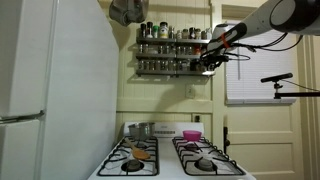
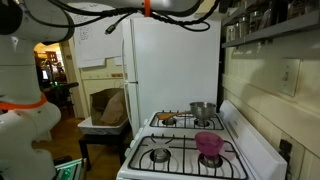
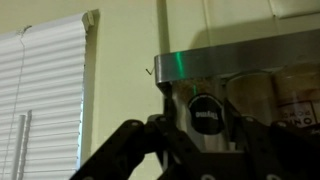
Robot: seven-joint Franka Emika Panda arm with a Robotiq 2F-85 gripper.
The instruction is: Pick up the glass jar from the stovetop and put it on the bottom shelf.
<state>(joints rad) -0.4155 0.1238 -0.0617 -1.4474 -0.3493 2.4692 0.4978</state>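
Observation:
My gripper should release the glass jar, now held just above the shelf edge, on the bottom shelf's end [image 1: 208, 71] [image 3: 194, 80] that is nearest the window, there beside the small jars.
In the wrist view the glass jar [image 3: 205, 95] with a black label sits between my gripper's [image 3: 200, 135] two dark fingers, which close on its sides. It is held just above a metal shelf edge [image 3: 250, 60]. In an exterior view my gripper [image 1: 207, 58] is at the right end of the dark wall spice rack, about level with the bottom shelf [image 1: 165, 72], which is lined with small jars. The jar itself is too small to make out there. The white stovetop [image 1: 175, 160] with black grates lies far below, and it also shows in an exterior view [image 2: 180, 150].
A pink bowl [image 2: 208, 143] and a metal pot [image 2: 202, 110] stand on the stove. A white fridge [image 1: 50, 90] is beside the stove. A window with blinds [image 1: 255, 75] is next to the rack, with a stand [image 1: 280, 78] in front of it.

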